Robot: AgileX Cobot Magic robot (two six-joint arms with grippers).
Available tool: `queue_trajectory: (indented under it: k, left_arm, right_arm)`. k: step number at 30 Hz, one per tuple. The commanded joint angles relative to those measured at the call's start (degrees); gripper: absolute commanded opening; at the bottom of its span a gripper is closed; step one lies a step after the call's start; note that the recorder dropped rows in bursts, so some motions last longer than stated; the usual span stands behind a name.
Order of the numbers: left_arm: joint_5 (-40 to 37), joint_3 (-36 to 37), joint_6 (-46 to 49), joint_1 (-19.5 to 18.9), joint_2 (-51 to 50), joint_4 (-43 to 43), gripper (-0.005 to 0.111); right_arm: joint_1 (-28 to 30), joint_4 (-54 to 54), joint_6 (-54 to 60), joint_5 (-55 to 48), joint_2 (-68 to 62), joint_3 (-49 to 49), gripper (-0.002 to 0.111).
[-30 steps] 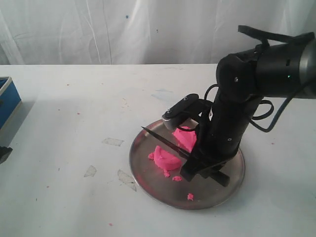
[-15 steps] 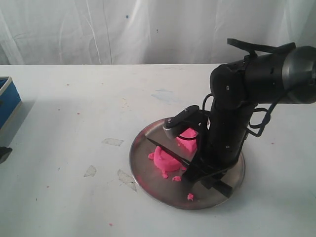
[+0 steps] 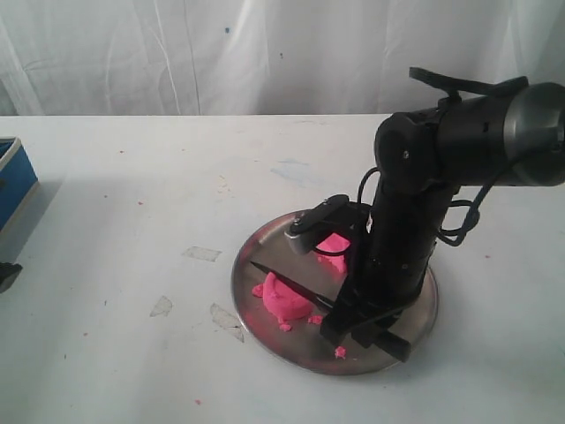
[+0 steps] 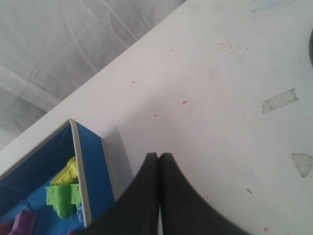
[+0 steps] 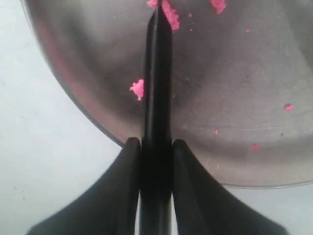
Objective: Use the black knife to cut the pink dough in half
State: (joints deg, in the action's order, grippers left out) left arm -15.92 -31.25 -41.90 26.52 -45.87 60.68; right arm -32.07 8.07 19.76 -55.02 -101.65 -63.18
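My right gripper releases the black knife next on the steel plate (image 3: 372, 265), along the farther dough chunk's side facing the plate's rim. The knife now slants low across the plate.
The pink dough lies in two chunks on the steel plate (image 3: 402, 331): a nearer chunk (image 3: 282, 301) and a farther chunk (image 3: 334, 244) partly behind the arm. My right gripper (image 3: 339, 310) (image 5: 155, 143) is shut on the handle of the black knife (image 3: 287, 280) (image 5: 157, 73). The blade slants low across the plate between the two chunks, along the far edge of the nearer one, with its tip toward the plate's left rim. In the right wrist view only pink crumbs (image 5: 138, 88) flank the blade. My left gripper (image 4: 159, 155) is shut and holds nothing, far from the plate.
A blue box (image 4: 90, 169) (image 3: 13, 177) holding green and yellow moulds sits at the table's left edge beside the left gripper. Scraps of tape (image 3: 202, 253) lie on the white table left of the plate. Small pink crumbs (image 3: 340, 352) dot the plate.
The right arm has come down and shifted toward the front left, lowering the knife. The nearer dough chunk has slid a little toward the plate's front left rim.
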Motion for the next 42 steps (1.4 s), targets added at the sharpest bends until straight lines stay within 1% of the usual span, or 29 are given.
queue_trajectory:
  k: [1,5,8,10,13,15,20,23,25,28,30,37,38,42]
  left_arm:
    - [-0.3,0.4,-0.1,-0.1,0.5,0.1,0.000]
    - [-0.3,0.4,-0.1,-0.1,0.5,0.1,0.000]
    - [-0.3,0.4,-0.1,-0.1,0.5,0.1,0.000]
    - [-0.3,0.4,-0.1,-0.1,0.5,0.1,0.000]
    - [-0.3,0.4,-0.1,-0.1,0.5,-0.1,0.000]
    - [-0.3,0.4,-0.1,-0.1,0.5,-1.3,0.000]
    - [-0.3,0.4,-0.1,-0.1,0.5,-3.0,0.000]
    - [-0.3,0.4,-0.1,-0.1,0.5,-3.0,0.000]
    - [-0.3,0.4,-0.1,-0.1,0.5,-3.0,0.000]
    - [-0.2,0.4,-0.1,-0.1,0.5,-3.0,0.000]
    - [-0.2,0.4,-0.1,-0.1,0.5,-3.0,0.000]
    - [-0.2,0.4,-0.1,-0.1,0.5,-3.1,0.000]
    - [-0.2,0.4,-0.1,-0.1,0.5,-3.1,0.000]
    - [-0.2,0.4,-0.1,-0.1,0.5,-3.1,0.000]
  right_arm:
    - [0.1,-0.7,-1.1,2.8,0.0,-0.2,0.000]
    - [0.1,-1.3,-1.2,2.8,0.9,-1.2,0.000]
    - [0.1,-4.8,-3.4,3.2,3.0,-1.5,0.000]
    - [0.1,-10.6,-8.3,4.8,4.7,-1.5,0.000]
    - [1.3,-22.4,-20.9,6.7,5.8,-1.2,0.000]
    - [2.8,-26.0,-25.4,8.0,5.6,-0.4,0.000]
    - [8.1,-21.0,-25.0,9.7,2.5,1.4,0.000]
    - [9.8,-18.2,-24.9,11.6,0.9,1.4,0.000]
    - [9.9,-16.0,-23.3,12.7,0.8,1.4,0.000]
    - [9.9,-8.7,-16.3,12.7,0.6,1.5,0.000]
    - [9.9,-4.5,-13.6,12.7,-0.6,1.5,0.000]
    - [9.9,-4.5,-13.4,12.8,-3.8,1.5,0.000]
    - [9.9,-4.8,-13.4,12.8,-3.8,1.5,0.001]
    - [9.9,-4.9,-13.4,12.9,-3.8,1.5,0.014]
